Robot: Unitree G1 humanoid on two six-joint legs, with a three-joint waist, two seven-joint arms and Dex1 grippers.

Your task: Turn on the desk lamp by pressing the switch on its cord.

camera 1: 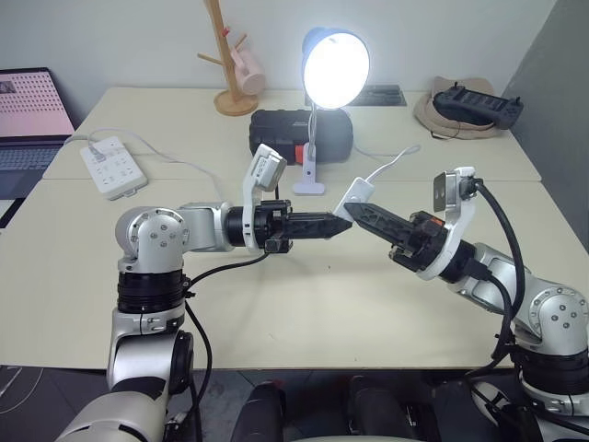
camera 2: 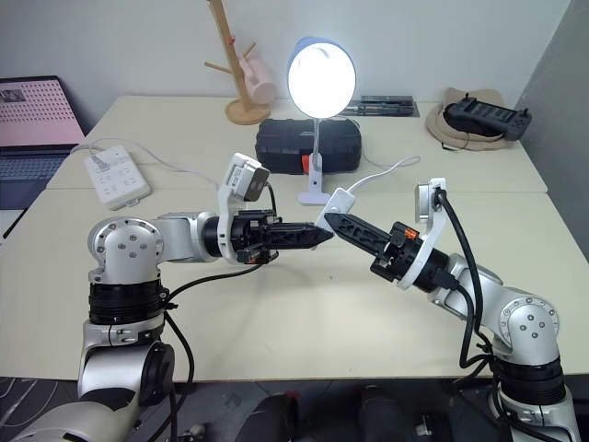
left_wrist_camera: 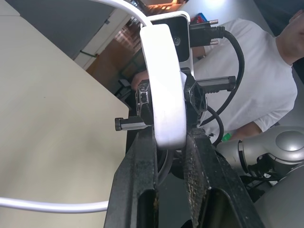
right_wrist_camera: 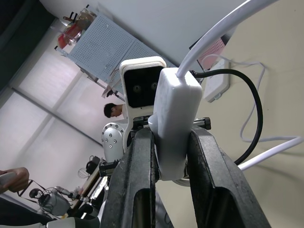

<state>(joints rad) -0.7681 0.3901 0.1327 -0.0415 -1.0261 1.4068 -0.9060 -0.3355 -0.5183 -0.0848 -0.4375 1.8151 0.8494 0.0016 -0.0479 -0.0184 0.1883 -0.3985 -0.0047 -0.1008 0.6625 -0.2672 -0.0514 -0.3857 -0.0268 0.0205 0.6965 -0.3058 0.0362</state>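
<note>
Next, I release the switch with my left gripper on the bare table [camera 1: 315, 252] in front of the desk lamp's base.
The desk lamp [camera 1: 336, 66] stands at the back middle of the table, its round bulb glowing brightly under the blue shade. Its thin white cord [camera 1: 394, 164] runs from the base up to the switch [camera 1: 356, 191], a small white block held in the air above the table. My left gripper [camera 1: 342, 225] reaches in from the left and my right gripper [camera 1: 355, 212] from the right, and their tips meet at the switch. In the left wrist view the switch [left_wrist_camera: 164, 95] sits clamped between the fingers [left_wrist_camera: 137, 180]. The right wrist view also has the switch [right_wrist_camera: 175, 118] pinched between its fingers [right_wrist_camera: 209, 161].
A white power strip [camera 1: 112, 166] lies at the left, a laptop [camera 1: 28, 120] beyond it. A black case [camera 1: 281, 133] sits behind the lamp base, a wooden mug tree [camera 1: 230, 74] farther back. A hat holding a controller [camera 1: 474, 106] is at the back right. A person in a white shirt [left_wrist_camera: 259, 71] stands nearby.
</note>
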